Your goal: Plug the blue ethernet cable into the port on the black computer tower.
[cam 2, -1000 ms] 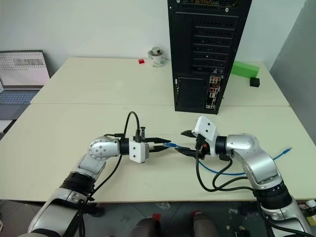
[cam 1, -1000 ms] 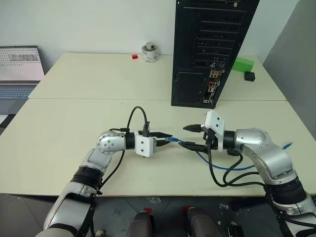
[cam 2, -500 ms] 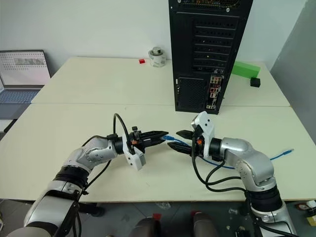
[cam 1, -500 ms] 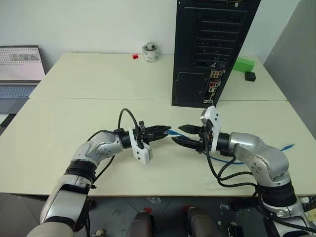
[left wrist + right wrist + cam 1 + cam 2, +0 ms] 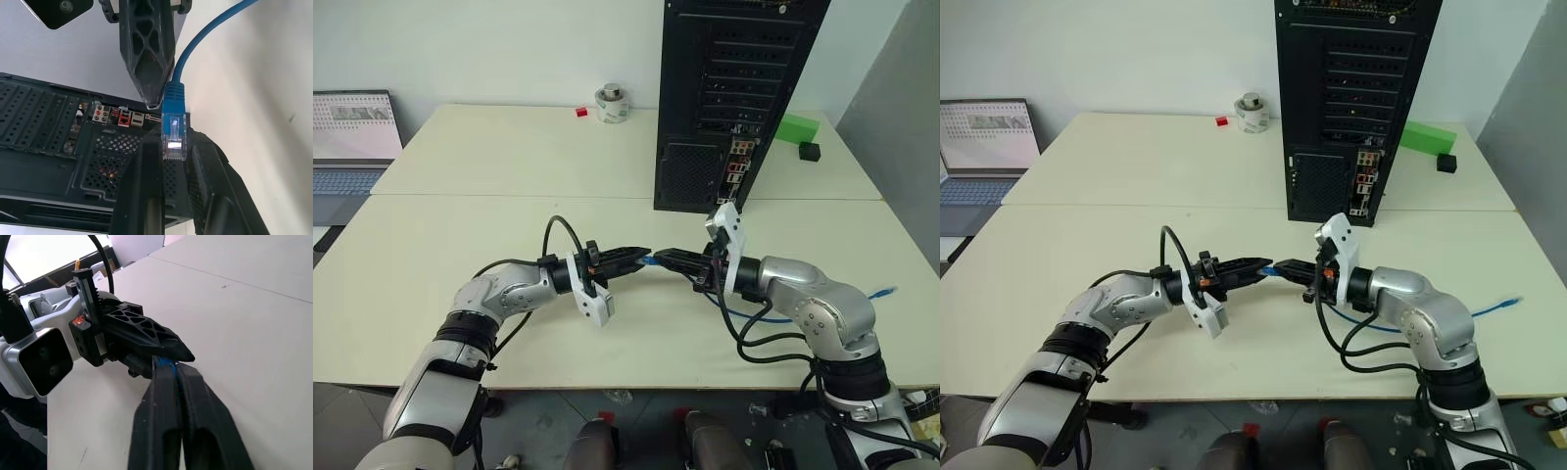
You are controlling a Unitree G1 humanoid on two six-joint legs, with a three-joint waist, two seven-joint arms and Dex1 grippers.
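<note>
My right gripper's fingers have the blue cord slanting away beside them, so next I open that gripper and take the plug's ribbed end (image 5: 174,91) with the cord between both fingers.
The blue ethernet cable (image 5: 651,260) hangs a little above the table between my two grippers. Its clear plug (image 5: 174,138) sits between the fingers of my left gripper (image 5: 643,257), which is shut on it and points right. My right gripper (image 5: 662,258) faces it tip to tip and is shut on the blue cord (image 5: 165,364) just behind the plug. The rest of the cord trails right under my right arm to its free end (image 5: 884,291). The black computer tower (image 5: 734,88) stands behind, its rear facing me. The port lies somewhere in the coloured connector strip (image 5: 735,168); I cannot single it out.
A laptop (image 5: 352,137) sits at the far left. A tape roll (image 5: 611,103) and a small red block (image 5: 579,113) lie at the back. A green box (image 5: 795,127) and a black cube (image 5: 809,150) sit right of the tower. Black arm cables loop under my right arm (image 5: 773,343).
My right gripper moved left to the left gripper's tips and shut on the cord behind the plug. The left wrist rolled over earlier and its gripper rose a little.
</note>
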